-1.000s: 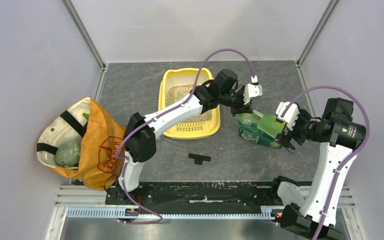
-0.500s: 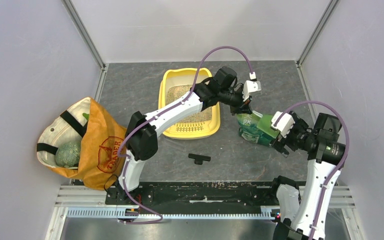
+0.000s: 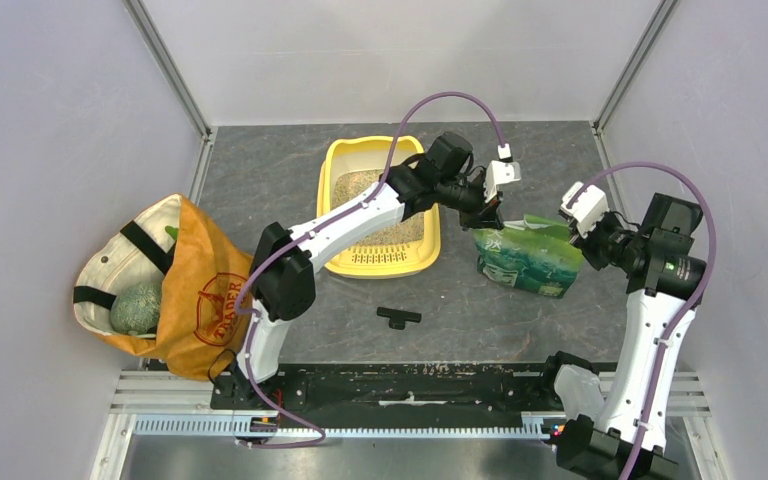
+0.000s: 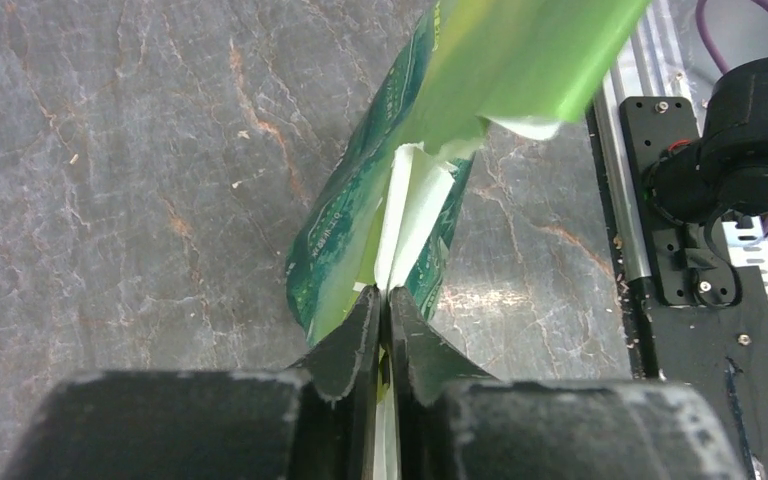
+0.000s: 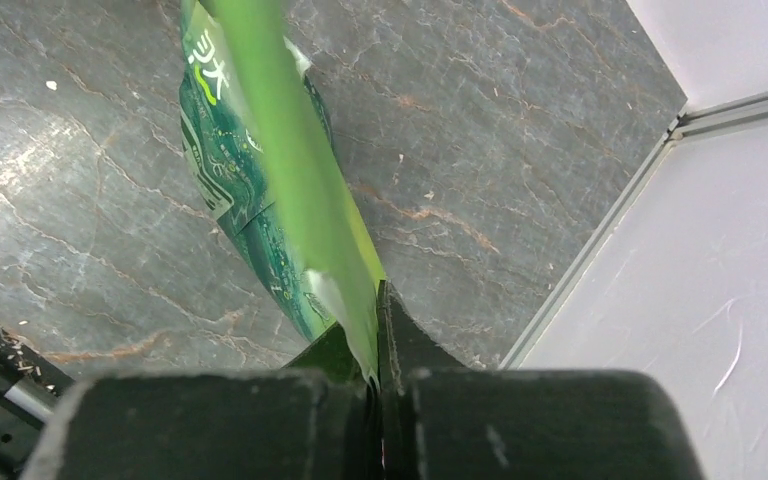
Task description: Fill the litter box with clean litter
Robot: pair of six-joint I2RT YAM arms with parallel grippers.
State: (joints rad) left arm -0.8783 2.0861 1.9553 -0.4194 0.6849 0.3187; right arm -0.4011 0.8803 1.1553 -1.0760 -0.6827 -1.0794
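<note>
Both white edges of the bag's opening are pinched together in my left gripper, so next I open it and take only the bag's far edge [image 4: 397, 205] to spread the opening.
The yellow litter box [image 3: 332, 160] lies at mid-table with beige clean litter [image 3: 358, 186] spread in its bottom. To its right a green printed bag [image 3: 525, 260] stands on the table, held at both top corners. My left gripper [image 3: 489, 216] reaches over the box's right rim and is shut on the bag's top left edge [image 4: 400, 215], the jaws [image 4: 385, 297] pinching it. At the bag's top right corner, my right gripper [image 3: 580, 234] is shut on the light green strip [image 5: 290, 170], which runs down between its jaws [image 5: 372, 335].
An orange-and-cream tote bag [image 3: 195, 290] with green contents lies at the left. A small black T-shaped piece [image 3: 398, 317] rests on the table in front of the box. Grey walls close in the sides and back; the arms' black rail [image 3: 410, 385] runs along the near edge.
My right gripper, open by the bag's lower right a second ago, has moved back to the top right corner and shut on it. The bag's top now stretches between both grippers.
</note>
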